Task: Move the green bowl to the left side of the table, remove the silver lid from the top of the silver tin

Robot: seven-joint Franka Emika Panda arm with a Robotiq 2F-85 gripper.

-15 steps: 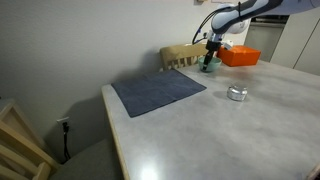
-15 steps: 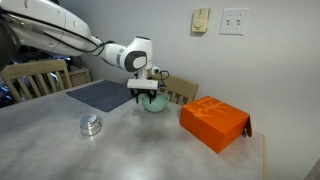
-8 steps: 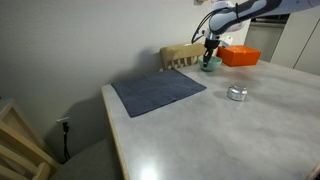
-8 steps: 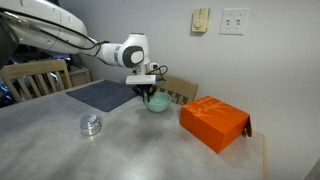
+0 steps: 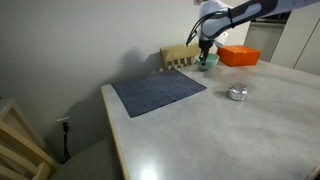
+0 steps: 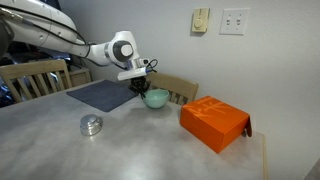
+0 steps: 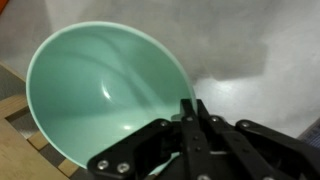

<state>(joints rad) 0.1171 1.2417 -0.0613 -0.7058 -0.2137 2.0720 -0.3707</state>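
The green bowl, now held slightly above the grey table, will be released by my gripper, and it will then rest on the end of the dark cloth mat [image 5: 187, 77] nearest the silver tin.
The green bowl [image 7: 100, 90] fills the wrist view, pale teal with a lighter inside. My gripper [image 7: 190, 105] is shut on its rim, the two fingers pinching the wall. In both exterior views the gripper [image 6: 141, 87] [image 5: 204, 55] holds the bowl [image 6: 155, 98] [image 5: 208, 61] slightly above the grey table [image 6: 140, 150] near its far edge. The silver tin [image 6: 91, 125] [image 5: 237, 94] stands alone on the table, well away from the gripper, with the silver lid [image 6: 91, 120] [image 5: 237, 89] on top of it.
An orange box [image 6: 214, 122] [image 5: 239, 56] lies next to the bowl. A dark blue-grey cloth mat [image 6: 100, 95] [image 5: 158, 92] covers part of the table. Wooden chairs [image 6: 30, 78] [image 5: 182, 55] stand at the table's edges, by the wall.
The jaws went from open around the bowl's rim to shut on it. The bowl has since risen a little and the arm has shifted towards the mat.
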